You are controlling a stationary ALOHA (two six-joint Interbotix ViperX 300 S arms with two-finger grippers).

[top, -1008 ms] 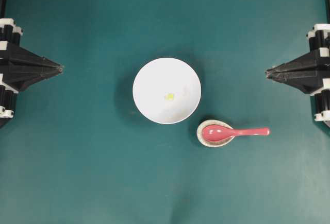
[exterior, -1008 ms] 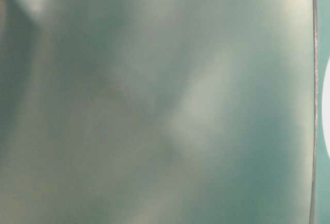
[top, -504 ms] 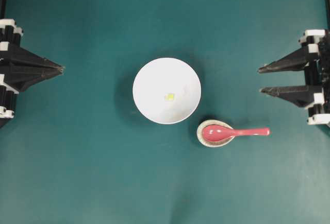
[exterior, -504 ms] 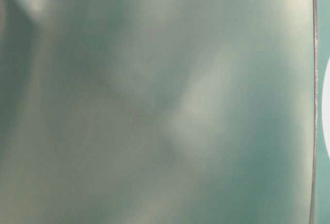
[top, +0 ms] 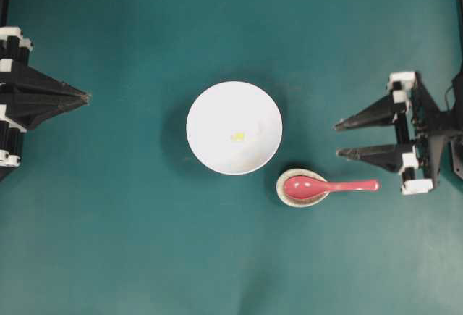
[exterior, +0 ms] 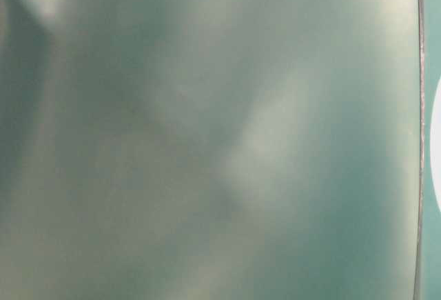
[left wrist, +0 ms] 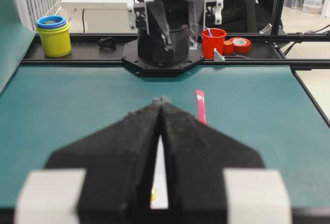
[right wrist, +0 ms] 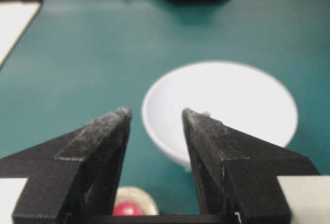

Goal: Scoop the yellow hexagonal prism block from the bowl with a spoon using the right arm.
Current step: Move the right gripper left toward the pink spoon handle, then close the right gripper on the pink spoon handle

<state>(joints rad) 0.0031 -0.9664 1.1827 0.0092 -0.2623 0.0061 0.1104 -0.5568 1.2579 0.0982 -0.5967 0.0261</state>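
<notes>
Next, I move my right gripper to the pink-red spoon and grip the spoon handle's scoop end [top: 341, 186], just outside the speckled dish's rim.
The white bowl [top: 234, 127] sits mid-table with the tiny yellow hexagonal prism block [top: 236, 137] inside it. To its lower right, the pink-red spoon [top: 329, 185] rests with its scoop in a small speckled dish [top: 281, 193] and its handle pointing right. My right gripper [top: 338, 139] is open and empty, its tips above the spoon's handle in the overhead view and not touching it. In the right wrist view the gripper [right wrist: 154, 113] frames the bowl [right wrist: 232, 100] and the spoon's scoop [right wrist: 127, 208]. My left gripper [top: 87, 98] is shut at the left edge.
Past the table's far edge in the left wrist view stand stacked yellow and blue cups [left wrist: 53, 36], a red cup [left wrist: 213, 42] and a red tape roll [left wrist: 240, 44]. The table-level view is a blur of teal.
My right gripper has gone from shut to open and moved left and down toward the spoon's handle. The left gripper, bowl, block and spoon have not moved.
</notes>
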